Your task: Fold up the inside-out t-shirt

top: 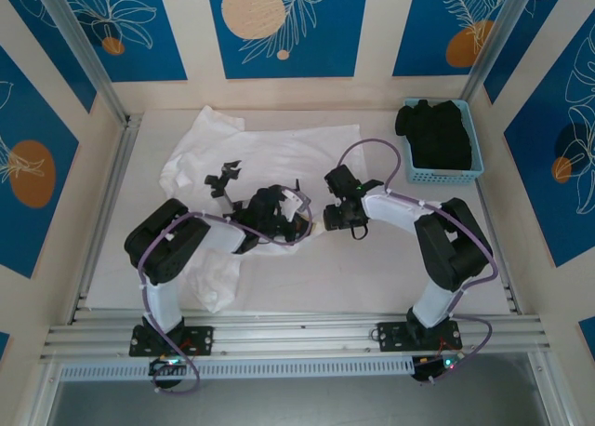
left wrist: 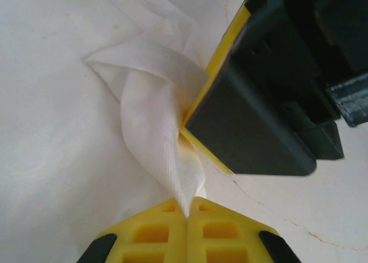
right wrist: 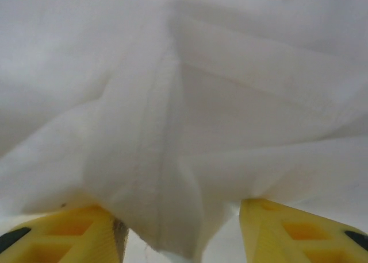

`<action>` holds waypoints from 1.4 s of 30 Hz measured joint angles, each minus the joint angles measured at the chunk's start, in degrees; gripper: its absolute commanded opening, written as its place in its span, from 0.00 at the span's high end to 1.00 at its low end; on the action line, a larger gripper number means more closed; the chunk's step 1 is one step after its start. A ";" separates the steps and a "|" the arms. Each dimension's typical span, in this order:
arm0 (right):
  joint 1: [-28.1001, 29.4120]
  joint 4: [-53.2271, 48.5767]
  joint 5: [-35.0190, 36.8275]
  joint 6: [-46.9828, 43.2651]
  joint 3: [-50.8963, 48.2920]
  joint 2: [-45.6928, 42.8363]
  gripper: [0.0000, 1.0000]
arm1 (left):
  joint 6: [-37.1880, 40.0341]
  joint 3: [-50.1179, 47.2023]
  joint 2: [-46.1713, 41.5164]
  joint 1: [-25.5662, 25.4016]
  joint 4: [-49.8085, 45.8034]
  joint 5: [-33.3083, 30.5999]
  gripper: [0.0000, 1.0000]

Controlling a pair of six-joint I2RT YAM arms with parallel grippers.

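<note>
Next, I take the loose fabric [right wrist: 164, 202] with my right gripper and pull it away from my left gripper, because the t-shirt bunches in a twisted fold at my left gripper.
The inside-out t-shirt [top: 279, 156] lies white and wrinkled over the table's left and middle, with one part trailing toward the near left. My left gripper [top: 307, 223] is shut on a twisted fold of the t-shirt [left wrist: 155, 102]; the fabric is pinched between its yellow jaws [left wrist: 188, 211]. My right gripper [top: 327, 223] sits right beside it, and one of its black and yellow fingers [left wrist: 253, 125] touches the same fold. In the right wrist view the right gripper [right wrist: 181, 234] is part open, its yellow fingers [right wrist: 63, 237] apart, with t-shirt fabric [right wrist: 201, 113] hanging loose between them.
A blue basket [top: 472, 152] holding a black garment [top: 437, 133] stands at the back right. Aluminium rails [top: 297, 333] run along the near edge, and walls close in the table's sides. Bare tabletop [top: 372, 268] lies at the near right.
</note>
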 measured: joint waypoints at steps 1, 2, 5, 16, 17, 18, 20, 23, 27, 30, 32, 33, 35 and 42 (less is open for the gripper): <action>-0.09 0.00 0.85 0.02 0.28 0.04 0.53 | -0.17 0.00 0.00 0.15 0.02 0.13 1.00; -0.26 0.00 1.77 0.04 0.57 0.02 0.55 | -0.35 0.00 0.02 0.26 0.04 0.15 1.00; -1.44 0.13 3.67 0.20 0.94 -0.13 0.65 | -0.52 0.00 0.24 0.44 0.24 0.50 1.00; -6.84 -0.63 4.46 -1.22 0.94 -3.78 0.79 | -0.55 0.00 0.98 0.55 0.39 0.68 1.00; -6.84 -0.52 3.72 -1.66 0.85 -4.46 0.77 | -0.55 0.00 0.98 0.55 0.39 0.79 1.00; -6.84 -0.33 3.02 -2.03 0.63 -5.14 0.75 | -0.52 0.00 1.03 0.55 0.39 0.85 1.00; -6.80 0.04 0.85 -2.99 -0.09 -6.75 0.70 | -0.55 0.00 1.22 0.55 0.39 1.01 1.00; -6.27 0.92 -2.51 -4.17 -1.31 -8.22 0.59 | -0.55 0.02 1.64 0.57 0.37 1.01 1.00; -3.48 1.11 -4.42 -5.77 -2.05 -8.24 0.50 | -0.55 0.02 1.90 0.57 0.39 1.05 1.00; -1.25 0.94 -3.74 -6.49 -1.53 -6.75 0.46 | -0.55 0.02 1.95 0.59 0.39 1.36 1.00; -0.07 0.79 -2.54 -6.75 -0.52 -4.59 0.46 | -0.55 0.04 1.95 0.61 0.37 1.44 1.00; 0.28 0.79 -1.77 -6.75 -0.02 -3.32 0.46 | -0.55 0.04 1.95 0.61 0.35 1.44 1.00; 0.39 0.35 -0.24 -6.78 0.70 -1.51 0.46 | -0.55 0.02 1.95 0.61 0.37 1.44 1.00; -0.85 -1.40 5.60 -6.99 2.16 0.44 0.53 | -0.55 0.02 1.95 0.61 0.37 1.55 1.00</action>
